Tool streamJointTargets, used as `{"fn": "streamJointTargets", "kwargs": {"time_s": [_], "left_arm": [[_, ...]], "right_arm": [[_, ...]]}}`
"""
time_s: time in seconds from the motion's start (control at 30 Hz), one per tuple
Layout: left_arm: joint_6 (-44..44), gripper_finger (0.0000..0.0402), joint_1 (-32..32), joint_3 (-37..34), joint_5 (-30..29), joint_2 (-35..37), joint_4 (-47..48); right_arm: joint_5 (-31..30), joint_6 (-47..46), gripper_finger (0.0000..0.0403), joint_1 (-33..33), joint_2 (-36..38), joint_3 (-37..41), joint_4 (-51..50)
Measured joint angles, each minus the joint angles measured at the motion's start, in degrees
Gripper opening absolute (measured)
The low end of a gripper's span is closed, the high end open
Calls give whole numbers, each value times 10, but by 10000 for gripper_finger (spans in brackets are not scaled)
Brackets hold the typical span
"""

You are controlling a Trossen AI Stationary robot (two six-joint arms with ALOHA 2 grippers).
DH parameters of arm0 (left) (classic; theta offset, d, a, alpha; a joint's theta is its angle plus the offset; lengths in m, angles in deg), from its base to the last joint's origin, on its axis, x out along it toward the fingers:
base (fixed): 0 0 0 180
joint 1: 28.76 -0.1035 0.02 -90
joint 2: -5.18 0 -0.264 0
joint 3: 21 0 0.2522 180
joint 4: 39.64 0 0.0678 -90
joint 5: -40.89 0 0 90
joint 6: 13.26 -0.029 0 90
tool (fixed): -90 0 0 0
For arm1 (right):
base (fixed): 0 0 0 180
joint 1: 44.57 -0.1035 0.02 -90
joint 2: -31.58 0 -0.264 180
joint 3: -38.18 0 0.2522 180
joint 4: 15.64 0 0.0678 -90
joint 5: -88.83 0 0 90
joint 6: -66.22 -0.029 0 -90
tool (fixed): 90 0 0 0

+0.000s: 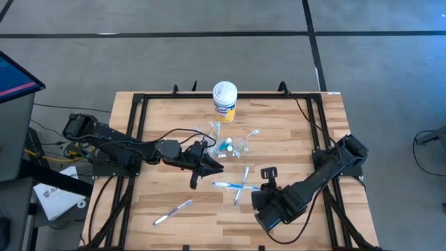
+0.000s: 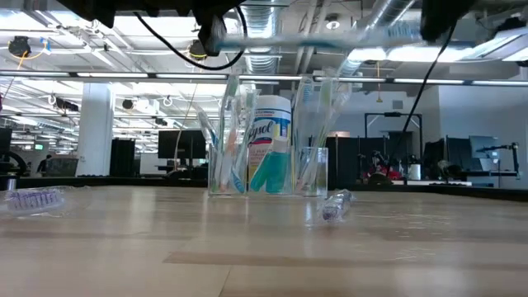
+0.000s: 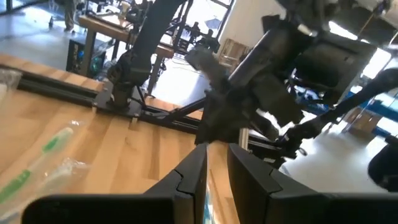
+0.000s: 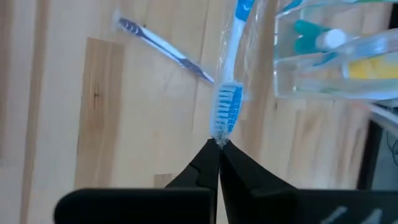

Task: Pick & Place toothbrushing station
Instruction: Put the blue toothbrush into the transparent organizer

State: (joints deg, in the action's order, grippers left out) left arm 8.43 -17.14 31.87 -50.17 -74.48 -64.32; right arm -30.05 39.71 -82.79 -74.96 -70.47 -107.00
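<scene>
My right gripper is going to release the blue and white toothbrush in my left gripper's hold (image 1: pixel 235 176), up above the loose wrapped toothbrush. The toothbrush now hangs level above the table.
A blue and white toothbrush (image 2: pixel 313 37) in a clear wrapper hangs level above the table, spanning between my two grippers. My right gripper (image 4: pixel 219 142) is shut at its bristle end, my left gripper (image 3: pixel 216 163) open just off the other end. In the high view the toothbrush (image 1: pixel 233 185) lies between the left gripper (image 1: pixel 207 178) and the right gripper (image 1: pixel 263 187). Behind it stands a transparent organizer, holding upright toothbrushes, with a teal tube (image 2: pixel 268 175) between them. My left gripper has its two fingers open to a narrow gap, and a pale blue strip (image 3: pixel 208 202) shows between them. The fingers point level along the toothbrush but do not hold it. My right gripper pinches the very end of the toothbrush just past the bristles (image 4: pixel 225 112) between its two fingertips. The fingers slant down from the table's right side, roughly in line with the brush. The brush is lifted clear of the table.
A yellow canister (image 1: pixel 224 101) with a white lid stands at the far middle. Loose wrapped toothbrushes lie on the table (image 1: pixel 242 188) (image 1: pixel 173 211) (image 4: pixel 165 46), and more stand in the transparent organizer. A small clear item (image 2: pixel 334 206) lies in front of the transparent organizer.
</scene>
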Motion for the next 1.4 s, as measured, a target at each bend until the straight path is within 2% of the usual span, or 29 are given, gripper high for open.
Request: {"fn": "streamJointTargets", "kwargs": {"time_s": [0.2,0.3,0.57,0.77,1.1,1.4], "left_arm": [[75,58,0,0,1,0,9],[110,65,0,0,21,0,37],[211,109,-1,0,101,0,67],[265,142,-1,0,106,0,106],[287,168,-1,0,158,0,120],[283,141,-1,0,172,0,163]], "right_arm": [[-13,16,0,1,1,-56,-46],[-14,39,0,2,1,-72,-47],[-13,61,0,12,1,-81,-44],[-12,71,0,19,1,-81,-42],[-12,76,0,21,1,-81,-43],[-12,85,0,21,1,-81,-43]]}}
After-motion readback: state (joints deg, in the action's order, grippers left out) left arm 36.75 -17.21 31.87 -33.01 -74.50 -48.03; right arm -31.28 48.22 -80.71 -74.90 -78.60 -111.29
